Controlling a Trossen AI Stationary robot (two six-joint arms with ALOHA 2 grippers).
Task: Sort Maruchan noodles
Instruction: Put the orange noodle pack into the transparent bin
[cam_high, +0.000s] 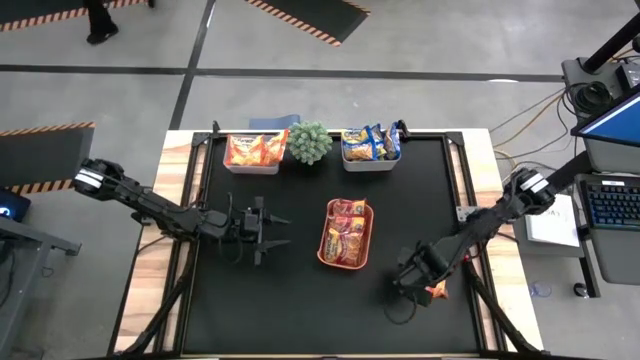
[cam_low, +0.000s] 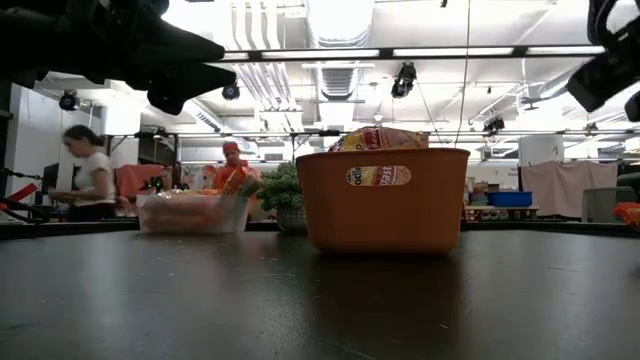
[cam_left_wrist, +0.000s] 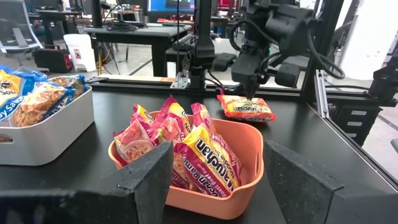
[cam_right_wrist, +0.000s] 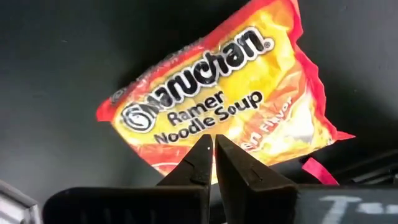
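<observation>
The orange packet lies flat under the shut fingers of my right gripper, so I will pull it toward the tray, then open and pinch the packet's red end (cam_right_wrist: 313, 71).
One orange Maruchan noodles packet (cam_right_wrist: 211, 93) lies flat on the black mat near the table's right front (cam_high: 438, 291). My right gripper (cam_right_wrist: 212, 144) points down over it, shut. Dark red packets (cam_left_wrist: 205, 152) fill the orange tray (cam_high: 346, 262) at mid-table. Orange packets sit in the far-left clear bin (cam_high: 252, 150), and yellow-and-blue ones in the far-right bin (cam_high: 370, 146). My left gripper (cam_high: 275, 230) stands open and level to the left of the tray, holding nothing. My right gripper comes at the orange packet from above, its shut fingertips (cam_right_wrist: 202, 152) over the packet's long edge (cam_right_wrist: 186, 158). I cannot tell whether they touch it. The packet lies flat on the mat (cam_left_wrist: 245, 109).
A small green plant (cam_high: 308, 142) stands between the two bins at the far edge. The orange tray (cam_low: 385, 200) rises at mid-table in the low view. People show in the room behind the table (cam_low: 85, 180). Bare black mat (cam_high: 300, 310) lies along the near side.
</observation>
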